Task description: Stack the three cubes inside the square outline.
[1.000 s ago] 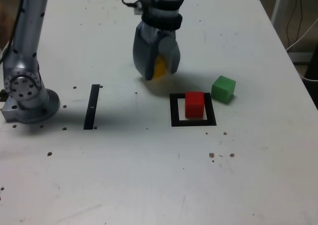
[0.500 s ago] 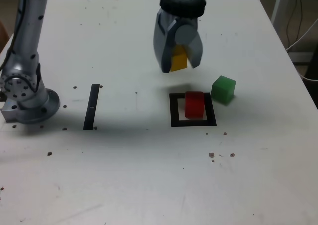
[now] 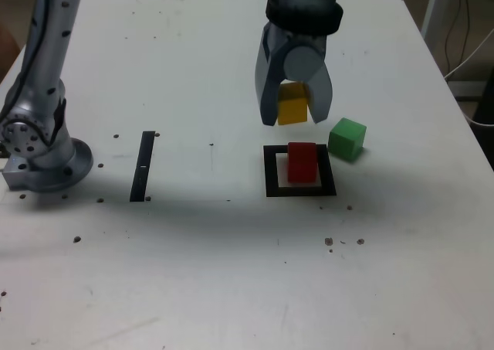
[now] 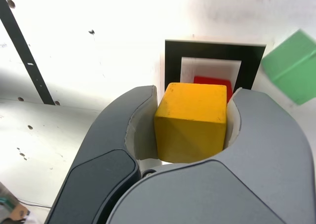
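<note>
Next, my gripper releases the yellow cube so that it sits on top of the red cube (image 3: 303, 150) (image 4: 213, 86) inside the square outline.
My gripper (image 3: 293, 109) is shut on the yellow cube (image 3: 292, 105) and holds it in the air, just above and behind the red cube (image 3: 302, 162). The red cube sits inside the square outline (image 3: 271, 171) on the white table. The green cube (image 3: 346, 138) rests on the table just outside the outline, on the exterior view's right. In the wrist view the yellow cube (image 4: 191, 121) fills the space between the fingers (image 4: 136, 130), with the red cube (image 4: 212, 82) and the square outline (image 4: 172, 61) partly hidden behind it and the green cube (image 4: 292, 67) off to the side.
A narrow black strip (image 3: 143, 165) lies on the table at the exterior view's left. The arm's grey base (image 3: 35, 145) stands at the far left edge. Small dark specks dot the table (image 3: 231, 273).
The gripper has lifted the yellow cube off the table and carried it toward the exterior view's right, to a spot over the square outline. The red and green cubes have stayed put.
</note>
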Robot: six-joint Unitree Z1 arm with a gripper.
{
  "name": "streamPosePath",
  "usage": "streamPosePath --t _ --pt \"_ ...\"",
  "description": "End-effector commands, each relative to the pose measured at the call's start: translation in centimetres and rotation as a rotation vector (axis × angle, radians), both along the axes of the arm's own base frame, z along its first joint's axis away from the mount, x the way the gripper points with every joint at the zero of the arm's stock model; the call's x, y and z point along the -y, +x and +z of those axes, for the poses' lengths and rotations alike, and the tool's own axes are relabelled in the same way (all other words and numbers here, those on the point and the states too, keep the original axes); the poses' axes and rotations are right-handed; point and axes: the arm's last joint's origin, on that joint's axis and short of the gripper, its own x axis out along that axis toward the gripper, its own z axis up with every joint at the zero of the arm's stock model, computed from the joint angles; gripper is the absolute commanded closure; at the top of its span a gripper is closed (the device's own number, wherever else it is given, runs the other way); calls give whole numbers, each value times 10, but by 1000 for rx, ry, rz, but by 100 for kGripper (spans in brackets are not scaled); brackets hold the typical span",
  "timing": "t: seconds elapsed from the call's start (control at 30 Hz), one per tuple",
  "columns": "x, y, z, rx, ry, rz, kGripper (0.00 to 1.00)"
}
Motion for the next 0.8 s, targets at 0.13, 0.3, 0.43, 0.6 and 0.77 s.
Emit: streamPosePath --t 0.13,0.3,0.43,0.6,0.77 --pt "14 6 -5 -8 -14 -39 63" --pt "24 11 -13 -22 -22 -66 63" --pt "30 14 -18 -30 -24 -80 63" --pt "33 16 -22 -35 -25 -88 63" --pt "34 18 -26 -38 -26 -92 63"
